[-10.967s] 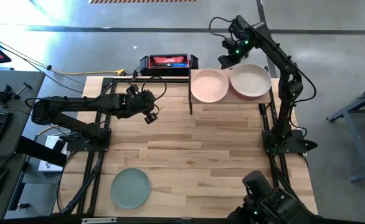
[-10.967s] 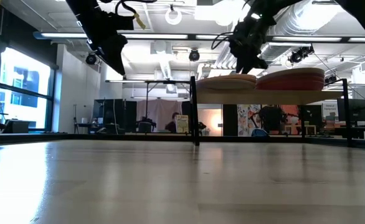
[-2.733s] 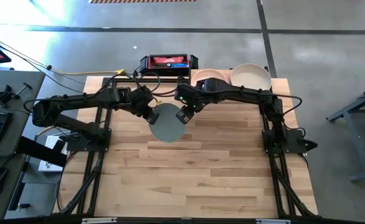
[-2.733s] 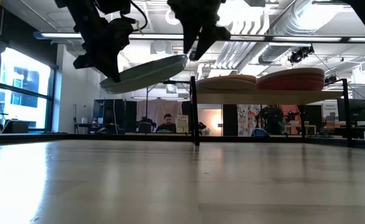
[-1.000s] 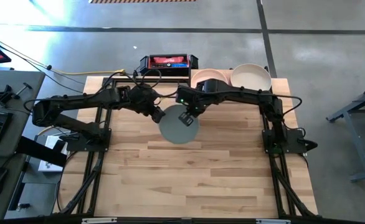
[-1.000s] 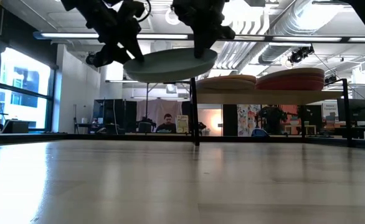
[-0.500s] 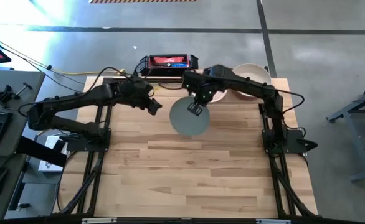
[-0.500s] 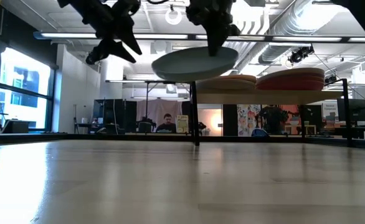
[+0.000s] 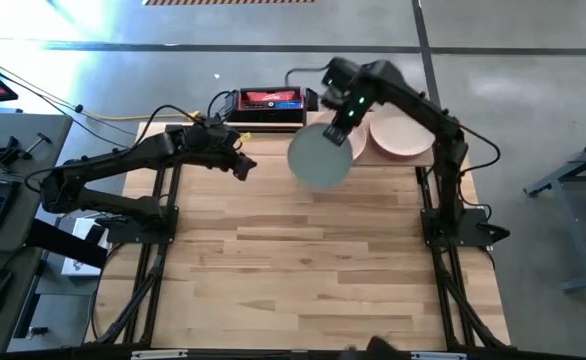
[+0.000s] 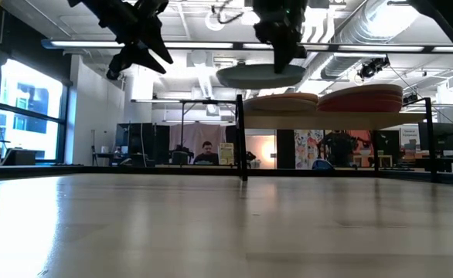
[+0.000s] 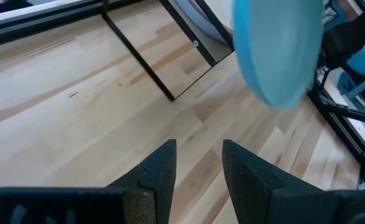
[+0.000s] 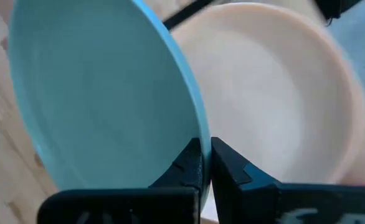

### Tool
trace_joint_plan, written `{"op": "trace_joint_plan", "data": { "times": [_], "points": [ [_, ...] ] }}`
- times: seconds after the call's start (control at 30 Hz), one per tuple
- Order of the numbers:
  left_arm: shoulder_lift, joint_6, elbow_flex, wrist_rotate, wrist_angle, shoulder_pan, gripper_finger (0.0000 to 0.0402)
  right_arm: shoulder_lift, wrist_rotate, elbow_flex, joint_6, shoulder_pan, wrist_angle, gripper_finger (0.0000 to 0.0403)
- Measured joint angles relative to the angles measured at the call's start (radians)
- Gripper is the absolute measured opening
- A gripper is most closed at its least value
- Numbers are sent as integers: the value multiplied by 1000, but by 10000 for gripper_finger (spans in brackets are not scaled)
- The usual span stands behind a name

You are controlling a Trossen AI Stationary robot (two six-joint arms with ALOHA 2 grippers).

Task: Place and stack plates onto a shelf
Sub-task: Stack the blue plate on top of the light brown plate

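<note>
My right gripper is to let go of the mint green plate on top of the pale pink stack (image 9: 339, 131) (image 12: 265, 107), next to the cream-topped stack.
A mint green plate (image 9: 320, 158) (image 10: 261, 76) hangs in the air near the table's far edge, and my right gripper (image 9: 339, 124) (image 12: 202, 163) is shut on it. It hovers over the shelf (image 10: 327, 121)'s front left corner, slightly above the two stacks of plates there. The pale pink stack (image 9: 357, 146) (image 12: 276, 106) is on the shelf's left half and the cream-topped stack (image 9: 403, 135) on its right. My left gripper (image 9: 243, 166) (image 11: 199, 168) stands open in the air left of the mint plate, with nothing between its fingers. My right gripper pinches the mint plate's rim (image 12: 198, 134) on the side toward the shelf. One finger (image 12: 190, 163) lies on the plate's inner face and the other finger (image 12: 231, 169) on its underside. The fingers come from above. The plate hangs below them nearly level, clear of table and shelf.
A black and red box (image 9: 269, 100) lies at the far edge behind the arms. The shelf's black legs (image 10: 240, 139) stand on the table (image 9: 303, 270) at the far right. A person (image 10: 206, 151) sits in the room beyond the table.
My right gripper has risen and carried the mint plate toward the table's far right, up to the shelf. The plate has stayed close to level. My left gripper has drawn back a little toward the table's left edge, away from the plate, and has stayed open.
</note>
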Motion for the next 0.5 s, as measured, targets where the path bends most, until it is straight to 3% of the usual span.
{"op": "trace_joint_plan", "data": {
  "times": [0.23, 0.5],
  "points": [
    [0, 0, 0, -27, -1, 0, 120, -6, -192, -7, -84, -208, 17, 0],
    [0, 0, 0, -33, -5, 0, 120, -4, -280, -50, -78, -371, 28, 0]
  ]
}}
